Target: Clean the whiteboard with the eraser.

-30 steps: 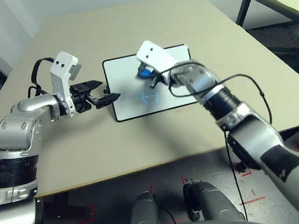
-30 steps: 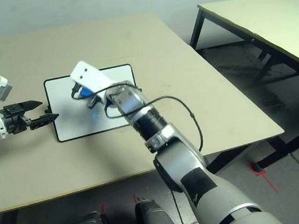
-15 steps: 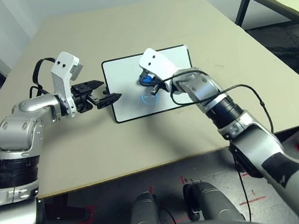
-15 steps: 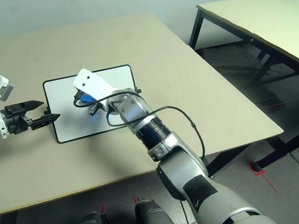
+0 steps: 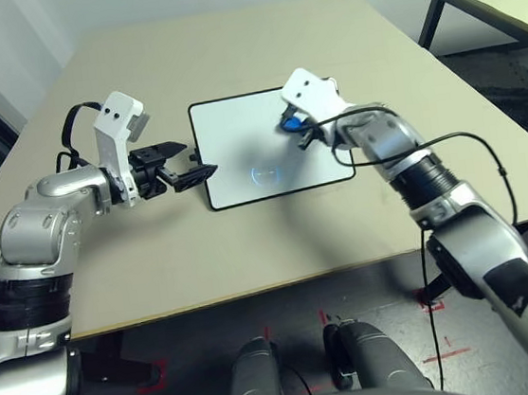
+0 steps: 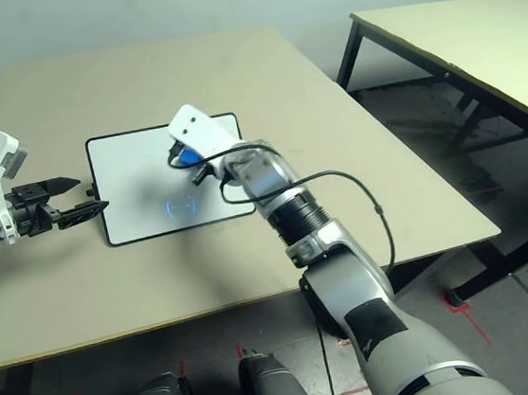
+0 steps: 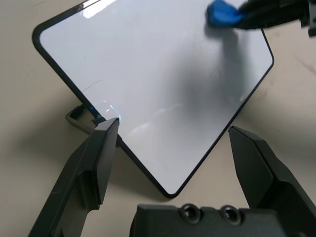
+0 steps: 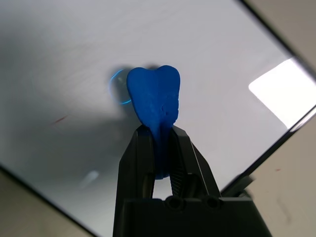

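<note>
I should use my right gripper to set the blue eraser down on the tan table (image 5: 395, 124), beside the short side of the whiteboard that is opposite my left gripper.
The whiteboard (image 5: 248, 142) lies flat near the middle of the tan table, its white face bearing only faint marks. My right gripper (image 5: 296, 127) is shut on the blue eraser (image 5: 291, 122), squeezing it, and holds it down on the board's far right part; the right wrist view has the eraser (image 8: 154, 98) pressed on the white surface. My left gripper (image 5: 184, 166) stands open at the board's left short side, its fingers (image 7: 98, 158) straddling that edge by a black knob (image 7: 97, 117). The left wrist view also catches the eraser (image 7: 223, 13) on the whiteboard (image 7: 148, 74).
The tan table (image 5: 251, 247) has bare room in front of and behind the board. A second table (image 6: 456, 42) stands to the right across a floor gap. A black cable (image 5: 449, 143) loops off my right forearm.
My right gripper has carried the eraser from the board's middle toward its far right part. The left gripper stays at the board's left edge. The whiteboard has shifted slightly to the right.
</note>
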You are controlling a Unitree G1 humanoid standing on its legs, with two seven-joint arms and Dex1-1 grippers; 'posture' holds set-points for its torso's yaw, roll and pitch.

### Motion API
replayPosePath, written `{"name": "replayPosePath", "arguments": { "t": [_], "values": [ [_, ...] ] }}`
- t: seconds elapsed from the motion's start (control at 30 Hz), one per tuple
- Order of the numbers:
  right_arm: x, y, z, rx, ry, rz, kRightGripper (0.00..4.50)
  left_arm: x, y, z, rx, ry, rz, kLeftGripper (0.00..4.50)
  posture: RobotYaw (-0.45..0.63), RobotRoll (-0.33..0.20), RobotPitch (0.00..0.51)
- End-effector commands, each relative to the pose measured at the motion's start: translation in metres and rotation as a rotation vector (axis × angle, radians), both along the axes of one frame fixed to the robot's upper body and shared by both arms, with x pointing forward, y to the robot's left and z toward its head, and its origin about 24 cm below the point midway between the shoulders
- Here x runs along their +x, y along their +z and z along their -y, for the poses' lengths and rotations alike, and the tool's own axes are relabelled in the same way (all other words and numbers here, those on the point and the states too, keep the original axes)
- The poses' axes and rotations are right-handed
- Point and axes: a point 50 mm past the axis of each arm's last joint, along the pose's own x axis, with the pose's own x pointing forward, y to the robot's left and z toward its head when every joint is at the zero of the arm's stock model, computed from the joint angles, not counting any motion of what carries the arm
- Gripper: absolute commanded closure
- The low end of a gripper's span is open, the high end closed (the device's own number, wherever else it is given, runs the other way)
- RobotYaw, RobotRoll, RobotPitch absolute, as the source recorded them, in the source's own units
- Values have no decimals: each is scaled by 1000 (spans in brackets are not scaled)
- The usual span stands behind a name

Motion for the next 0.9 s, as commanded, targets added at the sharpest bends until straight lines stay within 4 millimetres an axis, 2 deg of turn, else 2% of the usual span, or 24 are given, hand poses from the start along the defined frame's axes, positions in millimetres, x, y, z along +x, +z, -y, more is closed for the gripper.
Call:
{"name": "replayPosePath", "arguments": {
  "t": [0.03,0.13,0.23,0.5,0.63,0.9],
  "values": [
    [-26,-27,-10,-41,60,-117,4133,1,-4,4,2,-16,-18,0,-12,0,84],
    [-44,-37,-16,-53,98,-162,4133,1,-5,4,1,-19,-22,0,-14,0,90],
    [-49,-40,-19,-57,104,-174,4133,1,-5,5,0,-21,-26,0,-16,0,102],
    [-11,-12,-14,-25,4,-54,4134,-1,-7,4,-3,-18,-32,0,-9,0,104],
    [-5,-10,-15,-26,5,-45,4134,-3,-9,5,-7,-17,-33,0,-3,0,104],
    [-45,-44,-19,-100,122,-178,4134,-6,-9,4,-9,-7,-35,0,0,0,109]
  ]
}}
